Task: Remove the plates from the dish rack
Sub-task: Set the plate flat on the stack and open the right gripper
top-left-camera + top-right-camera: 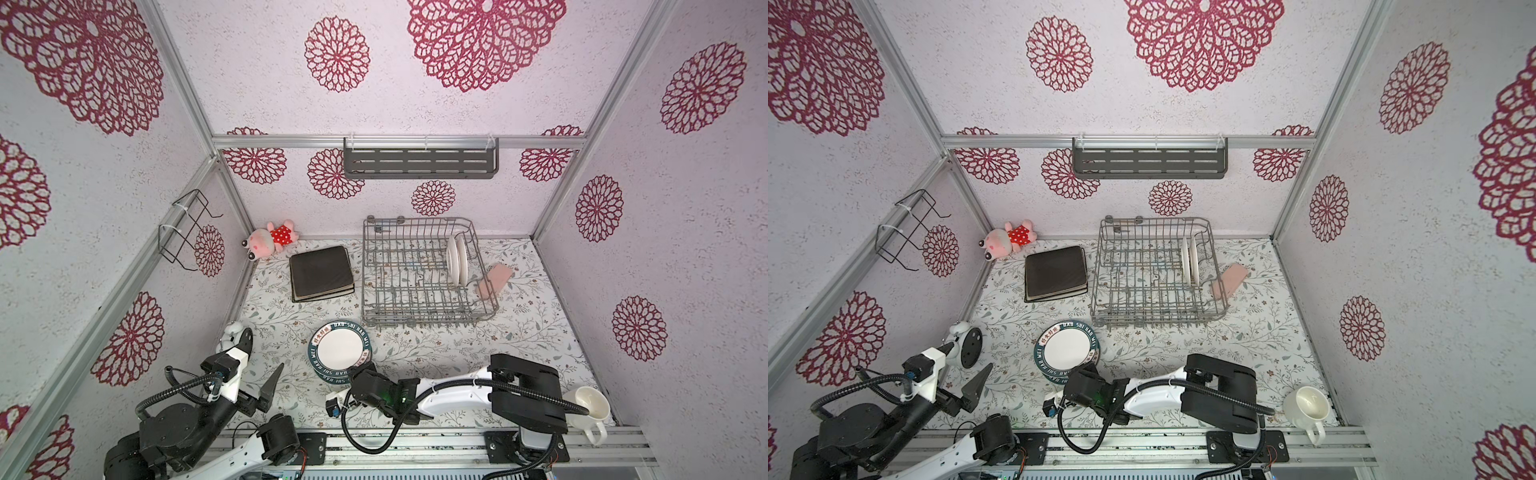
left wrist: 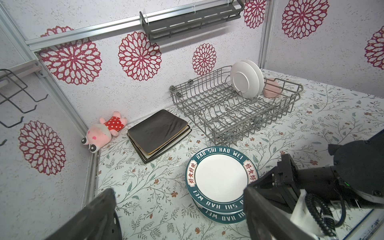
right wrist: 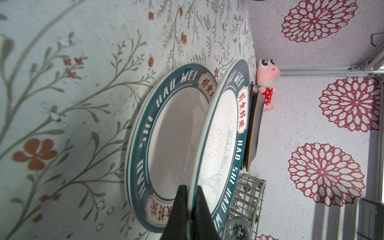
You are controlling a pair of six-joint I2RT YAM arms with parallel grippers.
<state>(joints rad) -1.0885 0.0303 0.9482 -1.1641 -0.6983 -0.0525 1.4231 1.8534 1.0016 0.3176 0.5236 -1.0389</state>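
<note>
Next, I let go of the round white plate with my right gripper, flat on top of the matching teal-rimmed plate (image 1: pixel 343 355) (image 3: pixel 176 146) on the table.
My right gripper (image 1: pixel 366 367) is shut on the near rim of a round white plate with a teal lettered rim (image 1: pixel 338 351). It holds that plate slightly tilted just over another like it (image 3: pixel 166 128) that lies on the table; the fingers (image 3: pixel 199 207) pinch the rim of the held plate (image 3: pixel 224 124). The grey wire dish rack (image 1: pixel 428 320) at the back holds two small white plates (image 1: pixel 457 259) upright near its right end. A stack of dark square plates (image 1: pixel 322 272) lies left of the rack. My left gripper (image 2: pixel 180 207) stands open and empty at the front left.
A pink plush (image 1: pixel 270 241) lies in the back left corner. A pink block (image 1: pixel 494 280) leans at the rack's right side. A white mug (image 1: pixel 588 409) stands front right, and a white object with a black disc (image 1: pixel 243 338) by the left arm. A slotted shelf (image 1: pixel 419 162) hangs on the back wall.
</note>
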